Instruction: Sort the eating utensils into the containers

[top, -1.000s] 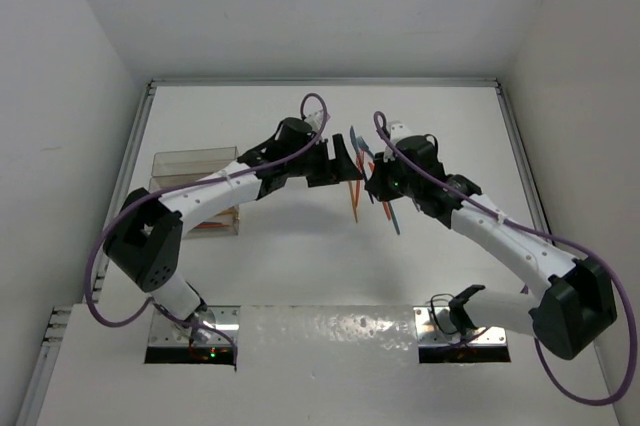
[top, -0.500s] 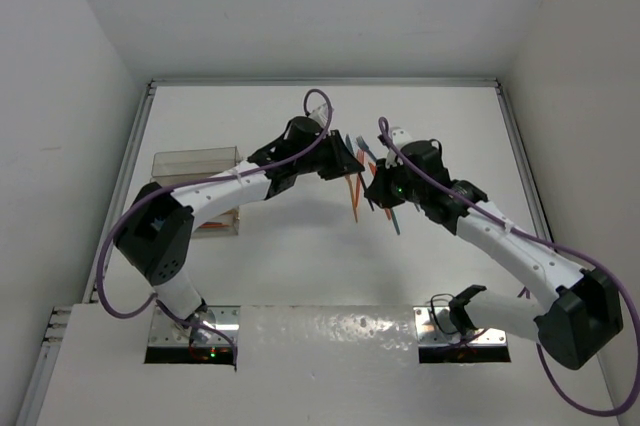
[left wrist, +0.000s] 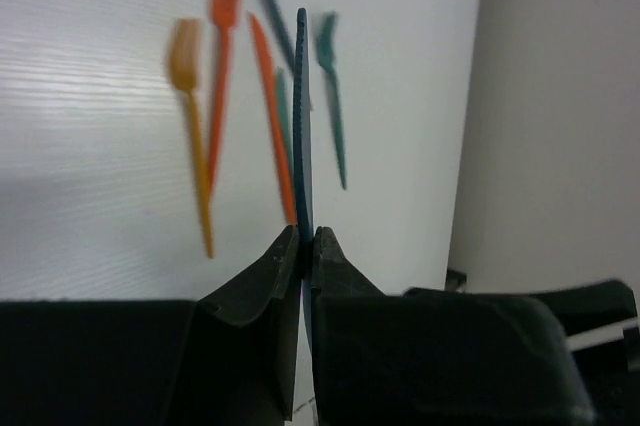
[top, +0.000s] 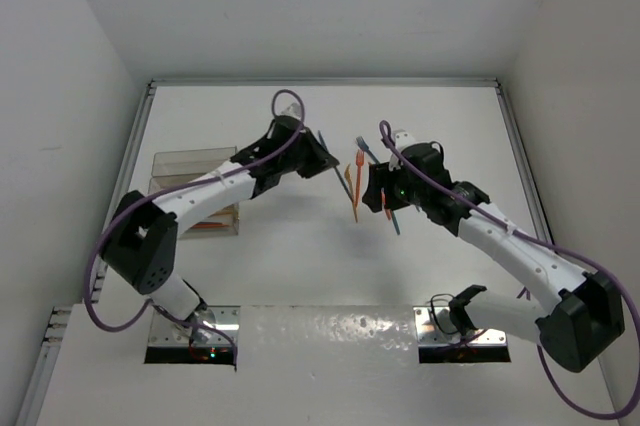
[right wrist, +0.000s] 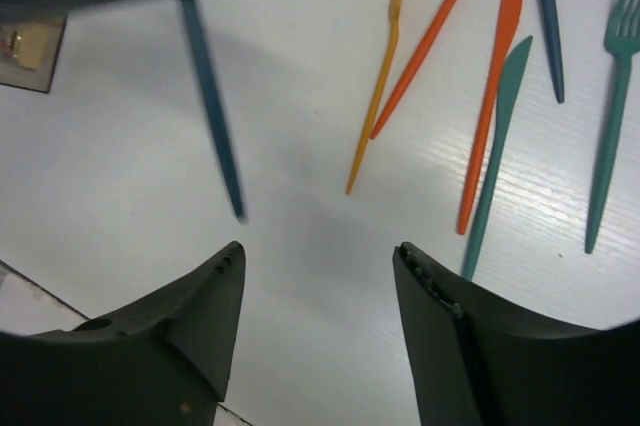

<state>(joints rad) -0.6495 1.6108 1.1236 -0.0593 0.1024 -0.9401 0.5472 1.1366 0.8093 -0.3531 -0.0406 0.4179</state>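
Next, my left gripper lets go of the dark blue utensil in the middle clear container (top: 203, 195), just behind the nearest bin.
My left gripper (left wrist: 305, 234) is shut on a dark blue utensil (left wrist: 302, 116), seen edge-on and pointing away from the jaws. In the top view the left gripper (top: 318, 158) holds it above the table's middle, left of the loose pile. My right gripper (right wrist: 320, 261) is open with nothing between its fingers, hovering over the table. Ahead of it lie a yellow fork (right wrist: 385, 76), an orange fork (right wrist: 430, 36), an orange knife (right wrist: 492, 96), a teal knife (right wrist: 497, 146) and a teal fork (right wrist: 610, 116). The clear containers (top: 195, 161) stand at the left.
Orange utensils (top: 210, 227) lie in the nearest bin. Another blue utensil (right wrist: 547, 26) lies among the pile. Raised white rails (top: 520, 156) border the table at the back and on both sides. The arm bases stand at the near edge.
My left gripper closed on the blue utensil that the right gripper was holding. The right gripper then opened and let it go. The left arm drew back to the left with it.
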